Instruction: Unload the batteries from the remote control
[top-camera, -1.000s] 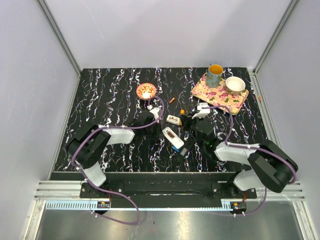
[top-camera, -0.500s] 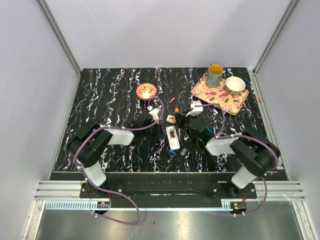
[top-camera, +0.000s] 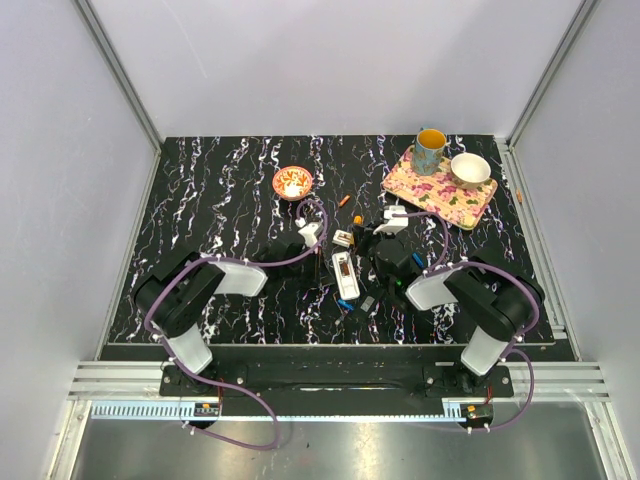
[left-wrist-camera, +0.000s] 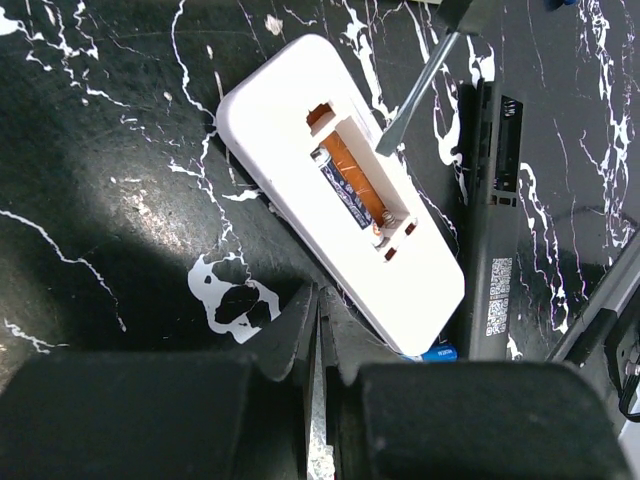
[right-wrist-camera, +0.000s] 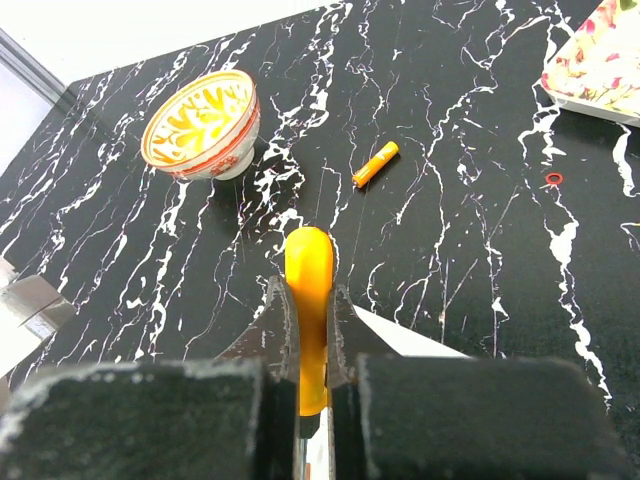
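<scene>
Next, my right gripper lets go of the screwdriver on the table (top-camera: 321, 251) next to the white remote control, on my left gripper's side.
A white remote control (left-wrist-camera: 340, 190) lies face down with its battery bay open. One orange battery (left-wrist-camera: 350, 185) sits inside the bay. My left gripper (left-wrist-camera: 320, 300) is shut just short of the remote's near long edge, touching or almost touching it. My right gripper (right-wrist-camera: 308, 300) is shut on the orange handle of a screwdriver (right-wrist-camera: 308, 270). The tool's metal shaft (left-wrist-camera: 415, 95) slants down to the bay's edge. A loose orange battery (right-wrist-camera: 375, 163) lies on the table beyond. From above, the remote (top-camera: 345, 275) lies between both grippers, with the loose battery (top-camera: 344, 201) farther back.
An orange patterned bowl (top-camera: 292, 182) stands at the back left. A floral tray (top-camera: 425, 190) carries a mug (top-camera: 431, 150) and a white bowl (top-camera: 470, 170). A black remote (left-wrist-camera: 497, 220) and a blue cell (left-wrist-camera: 430, 353) lie beside the white remote. A second white remote with an open battery bay (top-camera: 343, 238) lies nearby.
The white remote has turned from slanted to nearly straight. My right arm has swung left, bringing the screwdriver over the remote's far end. The left gripper has hardly moved.
</scene>
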